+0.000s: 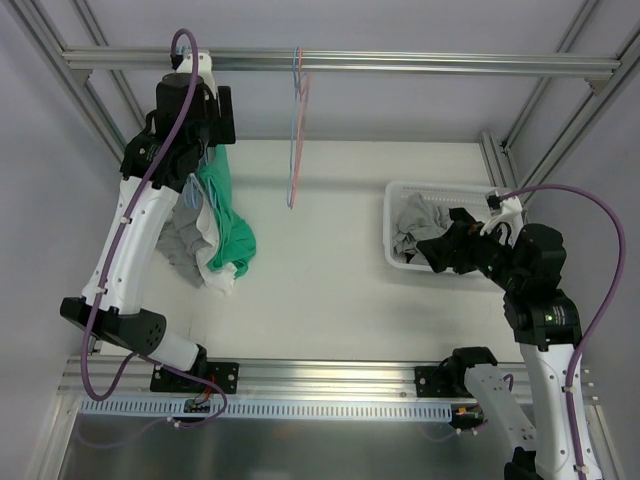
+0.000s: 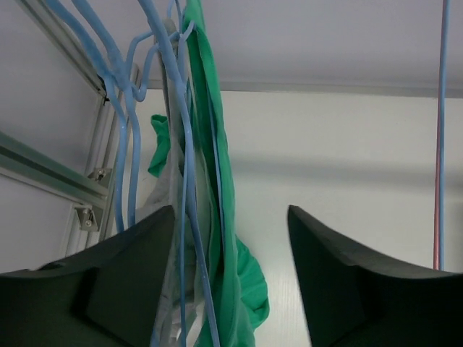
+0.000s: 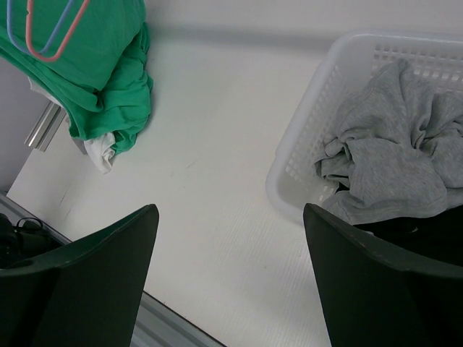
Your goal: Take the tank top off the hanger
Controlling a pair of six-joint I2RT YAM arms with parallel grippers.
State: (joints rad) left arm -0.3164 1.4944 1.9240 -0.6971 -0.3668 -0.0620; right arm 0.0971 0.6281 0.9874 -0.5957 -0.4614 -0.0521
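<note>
The robot's right gripper should next close on the shoulder (image 1: 216,160) of the green tank top, where the end of the blue hanger sits.
A green tank top (image 1: 228,225) hangs from a blue hanger (image 2: 184,144) on the rail at the far left, and its hem trails onto the table. In the left wrist view the green cloth (image 2: 217,181) and the blue hanger wires run down between my fingers, close to the left one. My left gripper (image 1: 200,158) (image 2: 231,282) is raised to the hanger, open, with the jaws on either side of the cloth and not pressing it. My right gripper (image 1: 440,250) (image 3: 230,275) is open and empty, high over the table at the basket's front left corner. The tank top also shows in the right wrist view (image 3: 94,65).
Grey and white garments (image 1: 185,240) hang beside the green one. Empty blue and pink hangers (image 1: 297,150) (image 3: 54,29) hang mid-rail from the metal rail (image 1: 400,62). A white basket (image 1: 390,220) (image 3: 304,166) at the right holds a grey garment (image 1: 415,225) (image 3: 391,159).
</note>
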